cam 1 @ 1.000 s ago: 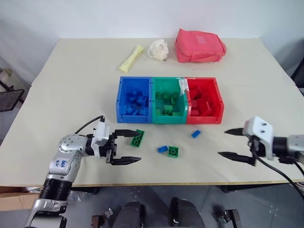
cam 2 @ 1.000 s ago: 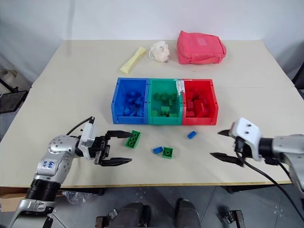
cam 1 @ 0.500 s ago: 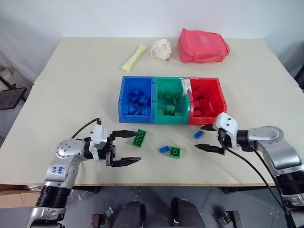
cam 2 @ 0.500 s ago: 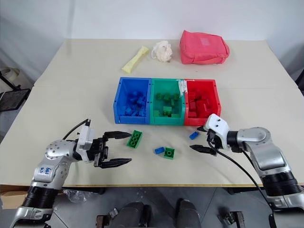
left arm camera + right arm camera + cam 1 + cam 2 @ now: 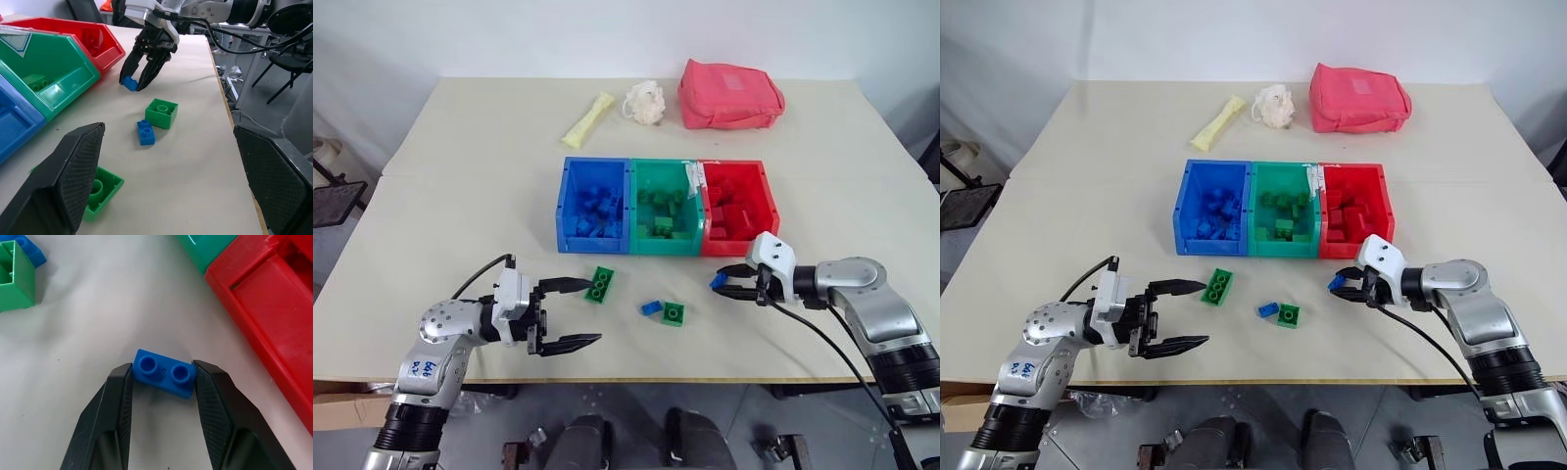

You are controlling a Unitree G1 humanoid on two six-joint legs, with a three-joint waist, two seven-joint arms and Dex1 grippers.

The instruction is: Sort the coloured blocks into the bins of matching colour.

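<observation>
My right gripper needs to let go of the small blue block on the blue blocks inside the blue bin (image 5: 609, 206), in the spot that is near the green bin.
My right gripper (image 5: 724, 282) is shut on a small blue block (image 5: 164, 373) that rests on the table just in front of the red bin (image 5: 736, 208). Its two pads touch the block's ends. The blue bin (image 5: 592, 208) and green bin (image 5: 666, 208) join the red one in a row, each holding several blocks. My left gripper (image 5: 579, 313) stands open near the table's front, holding nothing. A long green block (image 5: 600, 285) lies just past its far fingertip. Between the two grippers lie a small blue block (image 5: 650, 307) and a square green block (image 5: 673, 313), side by side.
At the back of the table are a pinkish-red pouch (image 5: 729, 93), a white fluffy ball (image 5: 643, 101) and a pale yellow stick (image 5: 587, 118). The table's front edge (image 5: 656, 377) runs close below both grippers.
My right gripper came in from the right to the blue block in front of the red bin and shut on it. The left gripper has stayed open in about the same place.
</observation>
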